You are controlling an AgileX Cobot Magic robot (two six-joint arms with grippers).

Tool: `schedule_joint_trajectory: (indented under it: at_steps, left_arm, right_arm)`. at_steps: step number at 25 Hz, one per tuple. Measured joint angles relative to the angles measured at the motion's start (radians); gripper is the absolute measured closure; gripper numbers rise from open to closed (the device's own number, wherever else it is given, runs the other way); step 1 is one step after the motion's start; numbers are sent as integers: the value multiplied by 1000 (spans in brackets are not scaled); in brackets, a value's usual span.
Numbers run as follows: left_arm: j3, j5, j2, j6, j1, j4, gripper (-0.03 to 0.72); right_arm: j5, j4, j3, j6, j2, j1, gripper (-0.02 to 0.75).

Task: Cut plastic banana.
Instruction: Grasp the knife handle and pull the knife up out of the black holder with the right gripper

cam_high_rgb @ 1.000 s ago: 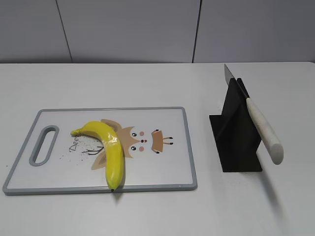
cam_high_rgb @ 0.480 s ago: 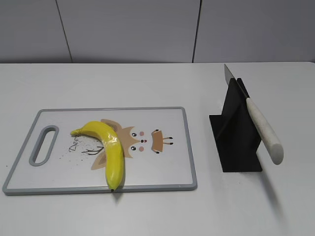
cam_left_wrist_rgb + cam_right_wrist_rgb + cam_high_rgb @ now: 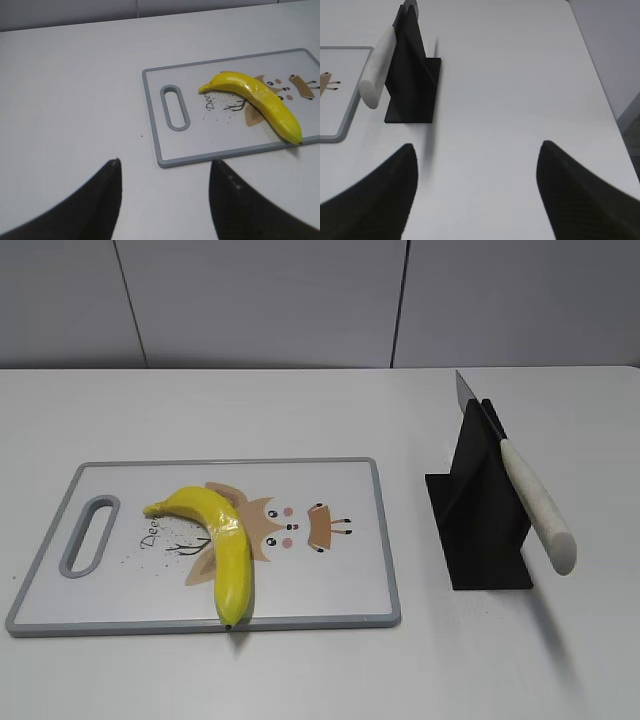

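Next, my right gripper goes to the knife in the black stand and closes on the middle of the knife's white handle (image 3: 537,502) (image 3: 378,65).
The plastic banana (image 3: 222,540) lies whole on the white cutting board (image 3: 330,590), curved, dark tip at the front edge; it also shows in the left wrist view (image 3: 260,97). A knife with a white handle (image 3: 538,508) rests slanted in a black stand (image 3: 480,510); it also shows in the right wrist view (image 3: 379,70). My left gripper (image 3: 165,165) is open and empty over bare table, left of and before the board. My right gripper (image 3: 477,147) is open and empty over bare table, right of the stand. Neither gripper shows in the exterior view.
The cutting board (image 3: 165,150) has a grey rim and a handle slot (image 3: 88,535) at its left end, and a cartoon deer print. The table's right edge (image 3: 600,90) is near the right gripper. A grey wall stands behind the table.
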State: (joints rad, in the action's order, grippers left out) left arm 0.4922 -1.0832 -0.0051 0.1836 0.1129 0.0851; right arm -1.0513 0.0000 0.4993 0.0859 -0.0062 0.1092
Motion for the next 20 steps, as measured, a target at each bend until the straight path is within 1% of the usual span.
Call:
schedule_joint_trajectory:
  at_steps: [10, 16, 20]
  left_arm:
    - [0, 0, 0, 0, 0, 0, 145]
    - [0, 0, 0, 0, 0, 0, 145]
    - [0, 0, 0, 0, 0, 0, 145]
  right_arm:
    - [1, -13, 0, 19, 12, 0, 155]
    - [8, -16, 2, 21, 68, 0, 250]
    - [31, -14, 20, 22, 158, 0, 263]
